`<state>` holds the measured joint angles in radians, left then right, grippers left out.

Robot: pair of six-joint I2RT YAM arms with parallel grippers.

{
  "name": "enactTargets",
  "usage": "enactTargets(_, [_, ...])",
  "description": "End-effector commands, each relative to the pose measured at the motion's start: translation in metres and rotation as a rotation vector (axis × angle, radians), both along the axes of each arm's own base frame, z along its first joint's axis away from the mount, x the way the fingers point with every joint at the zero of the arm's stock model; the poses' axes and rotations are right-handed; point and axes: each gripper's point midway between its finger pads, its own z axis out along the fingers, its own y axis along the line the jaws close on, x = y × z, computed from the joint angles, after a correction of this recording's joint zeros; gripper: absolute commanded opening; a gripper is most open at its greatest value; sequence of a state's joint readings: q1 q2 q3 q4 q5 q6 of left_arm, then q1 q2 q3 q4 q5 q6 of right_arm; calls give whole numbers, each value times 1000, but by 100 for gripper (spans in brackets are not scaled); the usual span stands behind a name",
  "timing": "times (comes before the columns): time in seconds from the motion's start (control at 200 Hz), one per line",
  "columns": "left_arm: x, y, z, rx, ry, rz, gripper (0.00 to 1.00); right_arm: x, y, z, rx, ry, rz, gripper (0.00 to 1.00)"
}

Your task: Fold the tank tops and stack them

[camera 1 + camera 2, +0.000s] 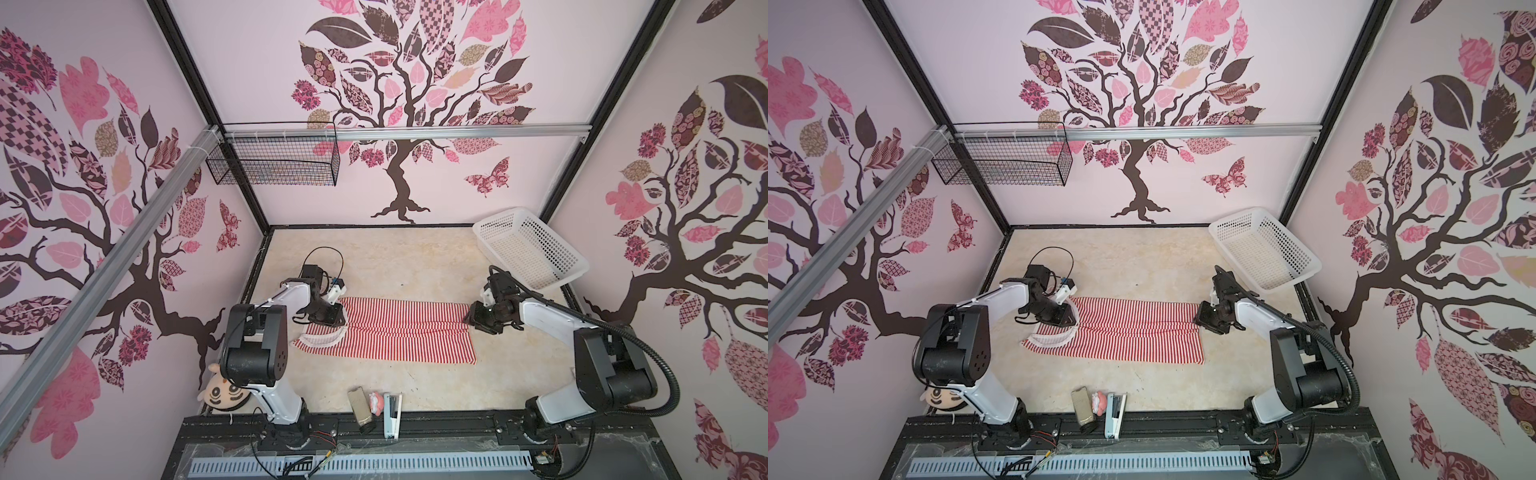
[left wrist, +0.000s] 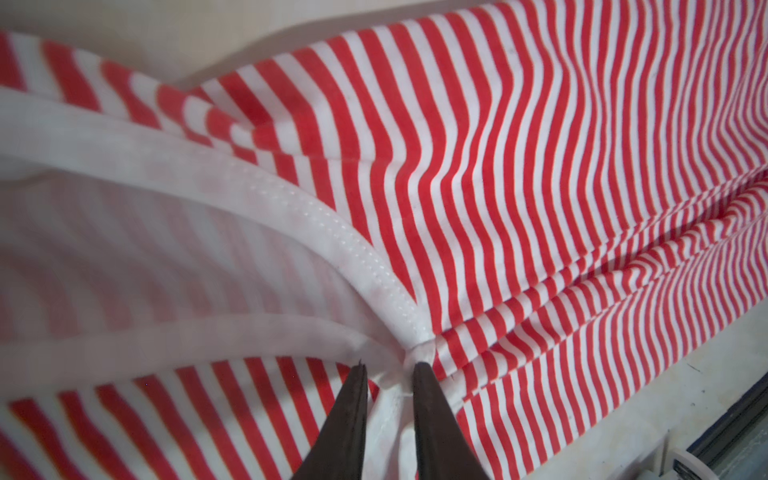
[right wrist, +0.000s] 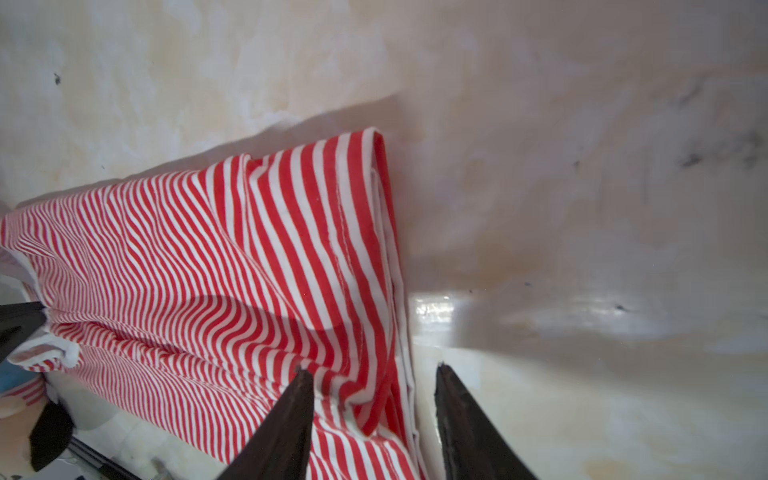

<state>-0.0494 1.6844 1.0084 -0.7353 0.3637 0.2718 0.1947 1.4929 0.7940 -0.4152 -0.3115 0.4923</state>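
Observation:
My right gripper needs to move inward and pinch the folded upper layer [image 3: 308,332], because it straddles the edge of the tank top's hem with one finger past the cloth.
One red-and-white striped tank top [image 1: 399,328] [image 1: 1133,328] lies folded into a long band across the middle of the table. My left gripper [image 1: 330,318] [image 1: 1064,316] is down at its neck end, where the white-trimmed straps [image 2: 257,199] curve. In the left wrist view the left gripper [image 2: 390,368] has its jaws slightly apart, with white trim lying loose between them. My right gripper [image 1: 471,318] [image 1: 1198,318] is at the hem end. In the right wrist view the right gripper [image 3: 374,370] stands open astride the folded hem edge [image 3: 386,249], one finger over the cloth, one over bare table.
A white plastic basket [image 1: 536,249] sits tilted at the back right corner. A black wire basket [image 1: 274,162] hangs on the back wall. A plush doll [image 1: 222,392] lies by the left arm's base. A jar [image 1: 361,409], a pink item [image 1: 377,402] and a white tool [image 1: 392,415] lie at the front edge.

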Motion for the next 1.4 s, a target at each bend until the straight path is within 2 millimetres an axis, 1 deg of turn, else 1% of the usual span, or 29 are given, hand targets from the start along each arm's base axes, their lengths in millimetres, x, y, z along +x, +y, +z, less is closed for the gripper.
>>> enactTargets(0.0, [14,8,34,47,-104,-12,26,7,-2,29,-13,-62,-5,51])
enactTargets(0.095, [22,8,54,49,-160,-4,27,12,7,41,9,-98,10,46])
enactTargets(0.145, [29,4,62,26,-181,0,27,14,14,42,18,-101,21,41])
enactTargets(0.225, [41,-4,64,-12,-185,-3,27,18,27,41,40,-96,41,32])
enactTargets(0.295, [52,-12,61,-45,-164,-5,26,22,36,35,51,-83,50,25])
enactTargets(0.39, [65,-20,50,-91,-115,2,26,25,45,24,57,-55,58,21])
enactTargets(0.5, [77,-21,29,-83,-75,6,25,24,47,7,56,-25,54,20])
enactTargets(0.575, [83,-13,16,-33,-70,21,24,20,47,-7,49,4,54,20])
enactTargets(0.645, [81,-8,7,-7,-68,16,23,13,44,-18,38,35,52,19])
enactTargets(0.72, [72,-5,3,8,-58,3,23,6,40,-26,23,52,48,19])
enactTargets(0.796, [62,-5,8,7,-63,-5,22,0,37,-31,17,58,47,19])
enactTargets(0.881, [55,-4,23,9,-110,-10,22,-5,36,-35,12,67,46,19])
enactTargets(0.971, [56,8,44,48,-191,18,25,-6,36,-37,12,72,47,19])
enactTargets(1.026, [61,21,57,96,-255,50,27,-6,36,-37,17,73,49,22])
enactTargets(1.111, [69,39,78,180,-352,75,29,-4,37,-37,18,69,47,34])
enactTargets(1.166, [74,48,85,236,-401,77,31,-3,38,-37,22,70,49,38])
enactTargets(1.266, [83,66,85,353,-427,66,32,-2,39,-37,26,70,49,39])
enactTargets(1.326, [87,76,79,421,-402,46,32,-3,40,-38,28,72,51,38])
enactTargets(1.391, [90,80,70,453,-384,19,32,-4,40,-39,26,75,50,38])
